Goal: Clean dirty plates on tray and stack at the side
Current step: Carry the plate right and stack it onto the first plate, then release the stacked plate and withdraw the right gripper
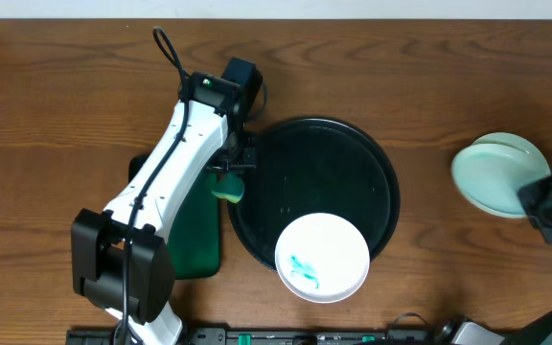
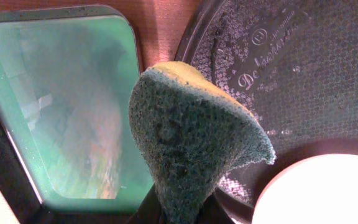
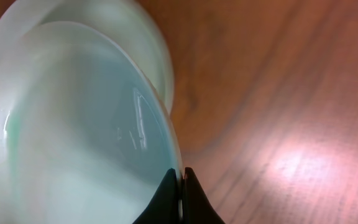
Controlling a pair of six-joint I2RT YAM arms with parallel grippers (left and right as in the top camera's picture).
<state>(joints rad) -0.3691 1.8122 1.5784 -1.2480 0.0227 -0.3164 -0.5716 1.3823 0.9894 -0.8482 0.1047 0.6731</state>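
Note:
I need to use my right gripper to set the upper mint green plate, now held above the lower one, down squarely on the lower mint green plate [image 1: 505, 173] [image 3: 78, 78].
The large round black tray [image 1: 353, 163] lies mid-table and also shows in the left wrist view [image 2: 303, 74]. A white plate [image 1: 322, 256] with teal smears sits on its front edge; its rim shows in the left wrist view [image 2: 328, 193]. My left gripper [image 1: 228, 177] is shut on a green-and-yellow sponge [image 2: 188, 137], held over the tray's left rim. At the far right, two mint green plates [image 1: 499, 174] lie one on the other. My right gripper [image 1: 533, 196] is shut on the rim of the upper mint plate [image 3: 73, 130], above the lower one [image 3: 148, 37].
A smaller dark-green rectangular tray [image 1: 197, 225] lies left of the black tray, under my left arm; it fills the left of the left wrist view [image 2: 61, 106]. Bare wooden table [image 1: 429, 77] surrounds everything.

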